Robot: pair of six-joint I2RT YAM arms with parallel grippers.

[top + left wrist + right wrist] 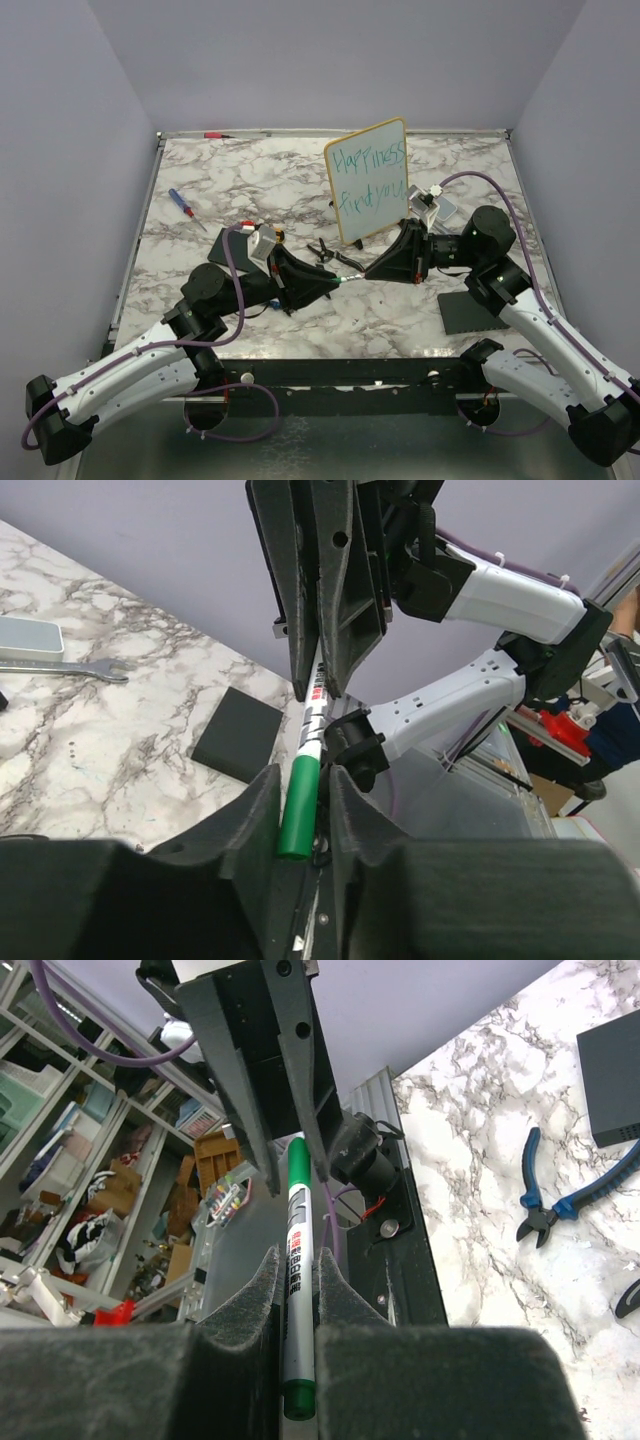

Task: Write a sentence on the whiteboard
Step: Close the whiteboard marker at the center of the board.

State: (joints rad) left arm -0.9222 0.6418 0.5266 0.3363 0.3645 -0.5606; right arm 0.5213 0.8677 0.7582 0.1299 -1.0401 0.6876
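Next, I let go of the marker, now held in front of the board, with my right gripper on the table (400,278) between the pliers and the front dark grey pad.
The whiteboard (367,180) stands upright at the back right of centre, with a yellow rim. The sentence (368,172) is in teal, two lines reading "Happiness find you". In front of the board my two grippers meet tip to tip over the table. My left gripper (338,281) is open around the green cap (299,805) of a marker. My right gripper (368,272) is shut on the marker's white barrel (297,1280). The cap (297,1163) sits on the barrel's end, and the marker (352,278) runs straight between both grippers.
A blue-handled screwdriver (183,205) lies at the left. A red pen (218,134) lies at the back edge. Dark grey pads lie behind the left arm (228,243) and at the front right (478,312). Pliers (325,250) lie near the board's foot, a small white block (435,205) to its right.
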